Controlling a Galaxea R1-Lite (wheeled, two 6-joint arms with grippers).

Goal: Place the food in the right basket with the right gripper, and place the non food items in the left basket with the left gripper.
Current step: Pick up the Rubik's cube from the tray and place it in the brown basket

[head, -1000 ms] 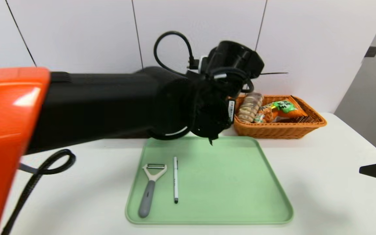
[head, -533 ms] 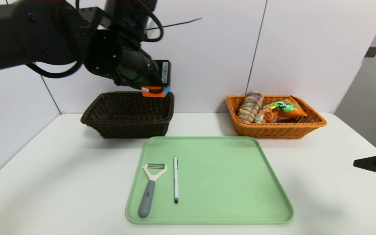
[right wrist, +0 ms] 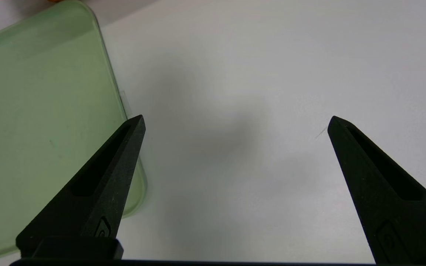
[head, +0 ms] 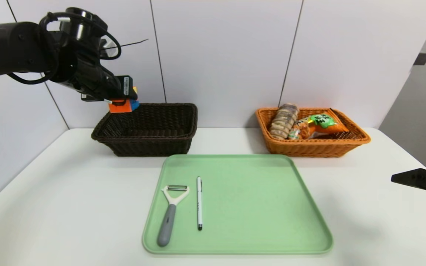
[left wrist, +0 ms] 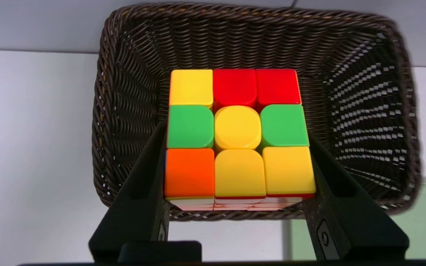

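My left gripper needs to release the puzzle cube in the dark brown basket's end (head: 131,128) (left wrist: 190,119) that is farthest from the orange-tan basket.
My left gripper (head: 121,104) is shut on the multicoloured puzzle cube (head: 120,107) and holds it above the left end of the dark brown left basket (head: 146,142). In the left wrist view the puzzle cube (left wrist: 235,136) sits between the black fingers (left wrist: 150,173) over the left basket (left wrist: 368,122). A white peeler (head: 171,207) with a grey handle and a slim white pen (head: 199,203) lie on the green tray (head: 257,207). The orange-tan right basket (head: 316,146) holds the striped bread loaf (head: 283,121) and the orange snack bag (head: 320,125). My right gripper (right wrist: 235,122) hangs open over bare table, right of the tray.
The green tray (right wrist: 31,111) lies in the middle of the white table (head: 68,192), in front of both baskets. A white panelled wall stands close behind the baskets. The right gripper (head: 407,178) shows at the head view's right edge.
My left arm has swung leftwards with the cube, from over the tray's far edge to above the dark basket's left end. The right gripper has shifted slightly to the left and back.
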